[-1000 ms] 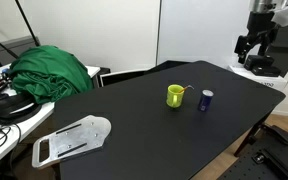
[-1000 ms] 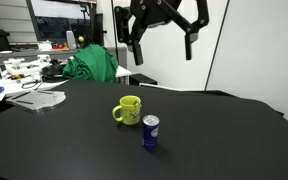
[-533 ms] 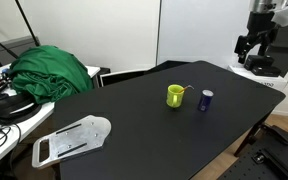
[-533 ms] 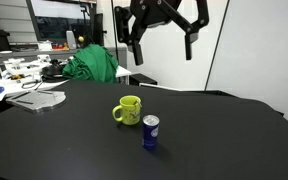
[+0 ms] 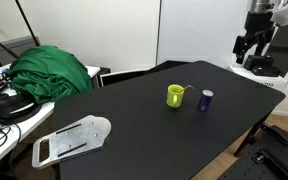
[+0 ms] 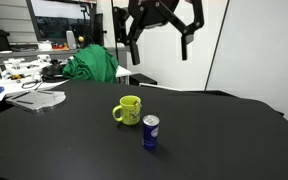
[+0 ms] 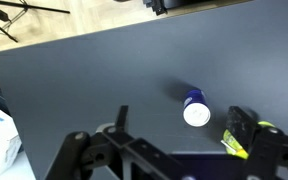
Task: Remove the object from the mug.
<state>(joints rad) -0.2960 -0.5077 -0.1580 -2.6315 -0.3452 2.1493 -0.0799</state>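
The robot's gripper should next move to the thin orange-brown object's upper end (image 5: 190,88), which sticks out past the yellow-green mug's rim, and close there.
The yellow-green mug (image 5: 174,96) stands on the black table, also seen in an exterior view (image 6: 129,110). The thin orange-brown object (image 5: 185,91) leans out over the mug's rim. My gripper (image 6: 160,38) hangs high above the table, open and empty, well apart from the mug; it also shows in an exterior view (image 5: 252,45). In the wrist view the gripper (image 7: 182,116) is open, and only an edge of the mug (image 7: 237,145) shows behind the right finger (image 7: 246,124). The object is just discernible there.
A dark blue cylinder with a pale top (image 5: 206,100) (image 6: 151,132) (image 7: 195,108) stands next to the mug. A green cloth heap (image 5: 52,70) and a white flat part (image 5: 72,138) lie on the far side. Table edge (image 5: 254,110) runs well away from the cylinder.
My gripper has shifted slightly sideways in the exterior views. The mug, the object and the blue cylinder have not moved.
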